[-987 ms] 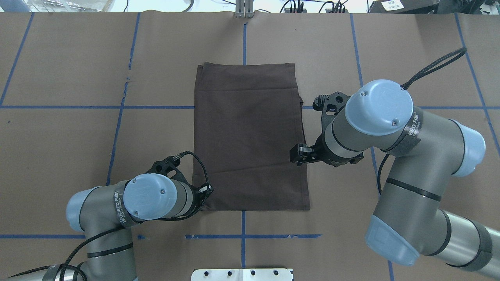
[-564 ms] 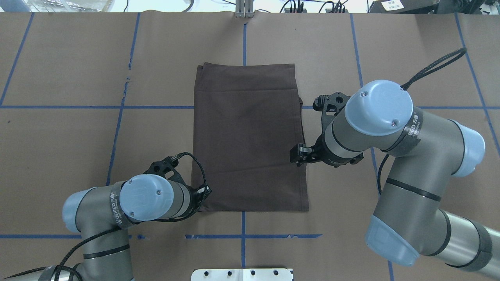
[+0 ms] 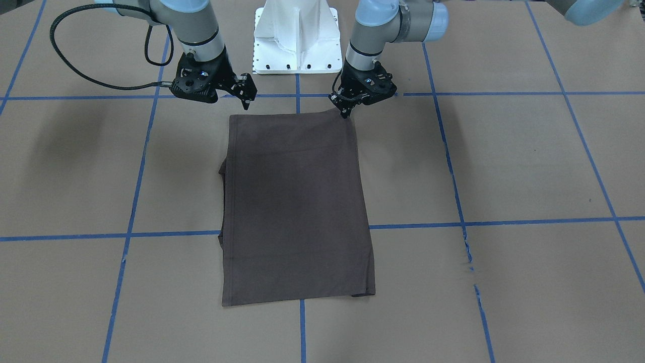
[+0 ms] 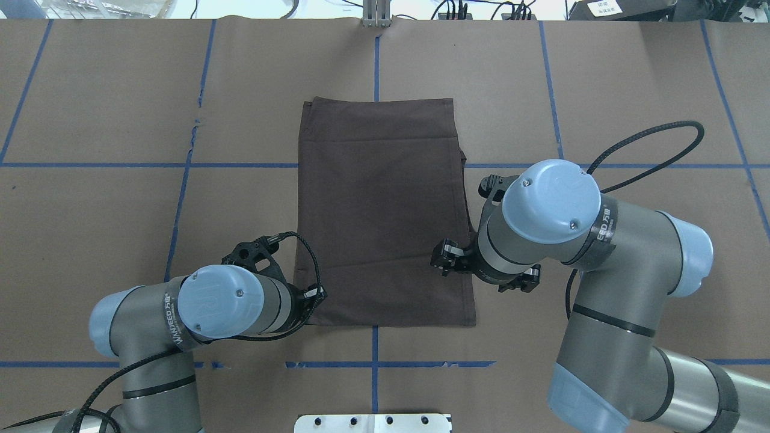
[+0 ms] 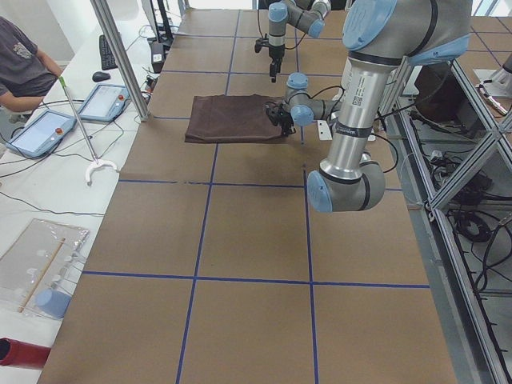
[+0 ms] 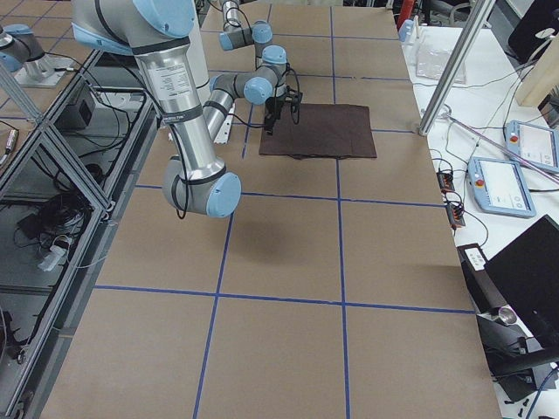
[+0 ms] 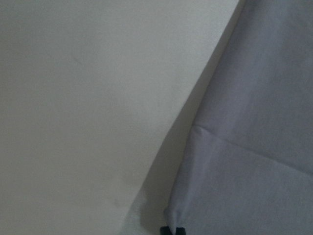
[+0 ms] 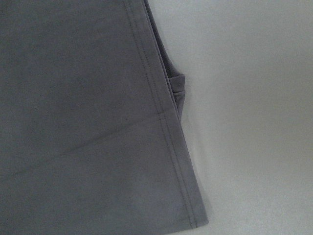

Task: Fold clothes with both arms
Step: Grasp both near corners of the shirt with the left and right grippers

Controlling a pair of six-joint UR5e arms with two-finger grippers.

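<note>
The free near corner [image 3: 235, 119] [image 8: 197, 221] of the dark brown T-shirt, across from the corner my left gripper holds, will be gripped by my right gripper.
The dark brown T-shirt [image 4: 385, 210] lies folded into a tall rectangle in the middle of the table; it also shows in the front view [image 3: 297, 201]. Its collar, lettering and label are hidden. My left gripper [image 4: 316, 299] is down at the shirt's near-left corner [image 3: 344, 112]. The left wrist view shows a fingertip [image 7: 172, 230] pinching a puckered corner of the cloth [image 7: 254, 122]. My right gripper [image 4: 443, 257] hangs open above the shirt's right edge near the near-right corner [image 3: 248, 98], not touching it. The right wrist view shows only the hemmed edge [image 8: 88, 122].
The table is covered in brown paper with blue tape lines [image 4: 374, 361]. The white pedestal base [image 3: 297, 40] stands at the robot's side of the table. An operator [image 5: 20, 64] and tablets [image 5: 48, 132] are beyond the far edge.
My right arm has moved back toward the robot along the shirt's right edge. My left arm rose a little. The shirt otherwise lies the same.
</note>
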